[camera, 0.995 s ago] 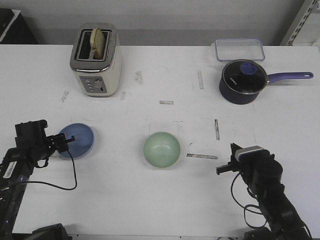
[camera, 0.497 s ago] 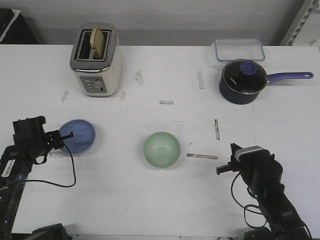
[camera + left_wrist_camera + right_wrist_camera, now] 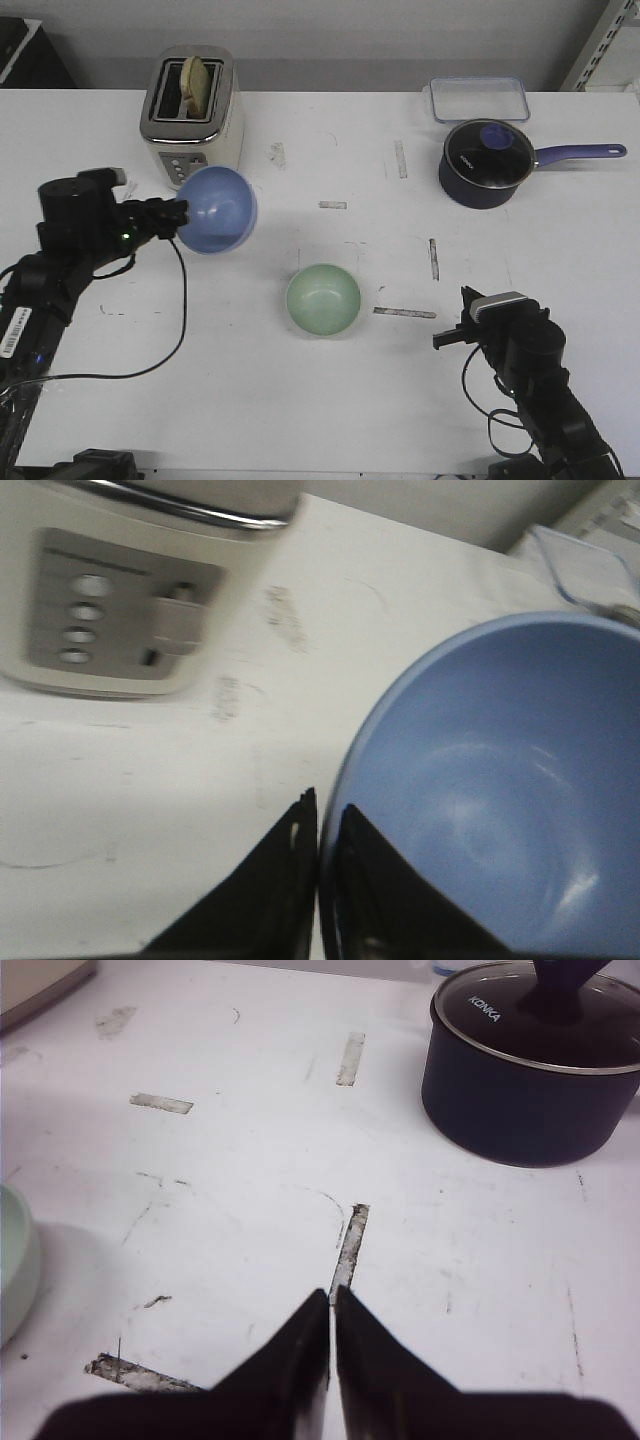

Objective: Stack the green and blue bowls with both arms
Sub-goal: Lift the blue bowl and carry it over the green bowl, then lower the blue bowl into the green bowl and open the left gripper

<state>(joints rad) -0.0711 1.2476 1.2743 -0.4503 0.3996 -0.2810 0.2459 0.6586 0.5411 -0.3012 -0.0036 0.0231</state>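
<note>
Next, I release the light blue bowl with my left gripper inside the pale green bowl [image 3: 324, 298] near the table's middle.
My left gripper [image 3: 178, 212] is shut on the rim of the light blue bowl [image 3: 218, 210] and holds it in the air in front of the toaster, tilted. In the left wrist view the fingers [image 3: 290, 880] pinch the blue bowl's [image 3: 500, 790] rim, one inside and one outside. The pale green bowl [image 3: 323, 299] sits upright on the table near the middle; its edge shows in the right wrist view [image 3: 12, 1275]. My right gripper [image 3: 447, 339] rests low at the front right, shut and empty [image 3: 332, 1305], apart from the green bowl.
A cream toaster [image 3: 193, 118] with bread stands at the back left, just behind the lifted bowl. A dark navy saucepan [image 3: 486, 162] with a lid and long handle and a clear lidded box [image 3: 479, 98] stand at the back right. Tape marks dot the white table [image 3: 330, 400].
My left gripper has lifted the blue bowl off the table and carried it up and to the right, toward the toaster. The right arm and the green bowl have not moved.
</note>
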